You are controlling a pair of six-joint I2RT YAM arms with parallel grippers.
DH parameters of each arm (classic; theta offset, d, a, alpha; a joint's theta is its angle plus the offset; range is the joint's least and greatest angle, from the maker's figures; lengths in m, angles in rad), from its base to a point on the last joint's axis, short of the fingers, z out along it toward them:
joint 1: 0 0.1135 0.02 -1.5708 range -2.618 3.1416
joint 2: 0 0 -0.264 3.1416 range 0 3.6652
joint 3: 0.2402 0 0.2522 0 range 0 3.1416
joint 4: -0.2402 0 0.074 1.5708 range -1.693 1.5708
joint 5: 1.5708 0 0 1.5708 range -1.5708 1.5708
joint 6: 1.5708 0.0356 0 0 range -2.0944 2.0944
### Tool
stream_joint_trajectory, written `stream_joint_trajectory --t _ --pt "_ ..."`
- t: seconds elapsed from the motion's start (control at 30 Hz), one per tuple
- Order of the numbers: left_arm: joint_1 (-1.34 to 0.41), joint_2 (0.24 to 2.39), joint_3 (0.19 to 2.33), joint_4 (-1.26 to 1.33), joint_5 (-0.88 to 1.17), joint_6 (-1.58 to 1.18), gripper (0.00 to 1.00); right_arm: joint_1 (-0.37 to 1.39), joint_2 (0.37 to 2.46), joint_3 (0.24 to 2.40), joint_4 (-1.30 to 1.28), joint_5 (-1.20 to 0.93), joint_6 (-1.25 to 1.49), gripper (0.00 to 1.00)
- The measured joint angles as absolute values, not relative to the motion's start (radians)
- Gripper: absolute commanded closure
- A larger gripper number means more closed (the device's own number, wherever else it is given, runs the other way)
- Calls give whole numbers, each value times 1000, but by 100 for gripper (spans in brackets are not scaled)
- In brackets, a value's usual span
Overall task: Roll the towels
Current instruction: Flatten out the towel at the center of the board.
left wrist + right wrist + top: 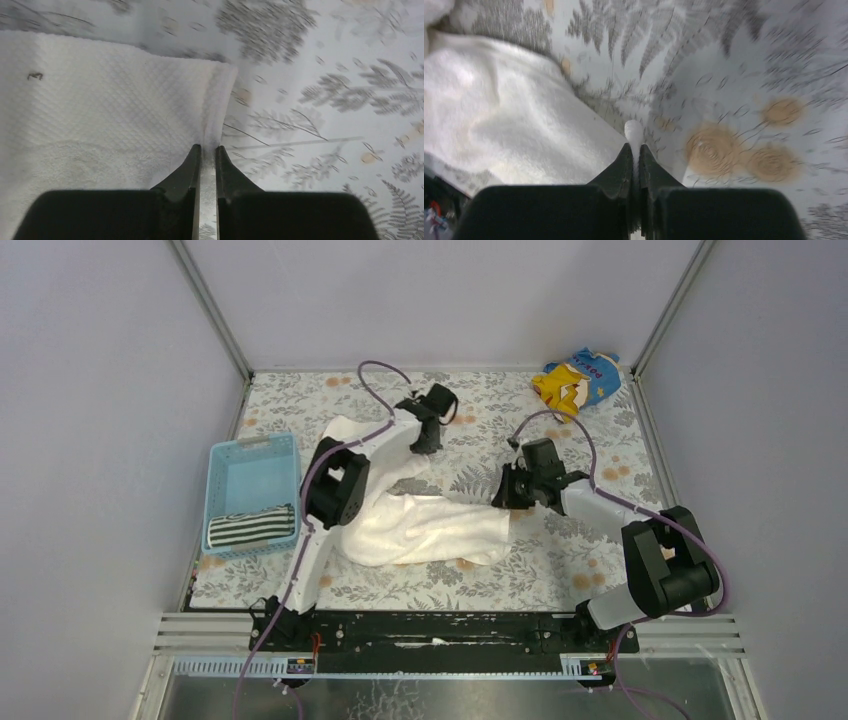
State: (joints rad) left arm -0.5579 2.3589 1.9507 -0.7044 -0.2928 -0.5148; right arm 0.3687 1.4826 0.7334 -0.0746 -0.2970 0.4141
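Note:
Next, my right gripper lets go of the white towel's end on the floral table (612, 533) next to the grey wall, below the yellow-and-blue cloth.
The large white towel (420, 525) lies crumpled across the middle of the floral table. My left gripper (428, 445) is at its far edge, shut on the hem; in the left wrist view the towel (100, 115) spreads left and its edge runs between the left gripper (208, 148) tips. My right gripper (510, 495) is shut on the towel's right end; in the right wrist view a pinch of towel (499, 125) pokes out past the right gripper (634, 146). The striped towel (250, 526) lies rolled in the blue basket (252, 445).
A yellow-and-blue printed cloth (578, 378) lies in the far right corner. The blue basket stands at the table's left edge. Grey walls enclose the table on three sides.

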Motion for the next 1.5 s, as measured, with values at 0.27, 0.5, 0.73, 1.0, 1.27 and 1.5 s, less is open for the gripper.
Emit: stream_joint_trajectory --t 0.27,0.5,0.73,1.0,1.27,1.5 --pt "-312 2307 2220 -820 -170 -495 100 323 1482 1022 -198 -14 310 100" --pt "-103 2131 2388 -820 10 -528 100 153 1482 1369 -211 151 207 100" --pt "17 1894 2179 -723 182 -591 100 72 1419 1464 -109 271 101 96" --pt "22 1612 1622 -572 228 -637 100 56 1196 1037 23 415 123 93" --pt "22 1346 1031 -531 187 -706 100 -14 1122 651 -62 561 361 83" --pt "23 1114 796 -539 131 -761 97 -41 1058 623 -183 640 564 50"
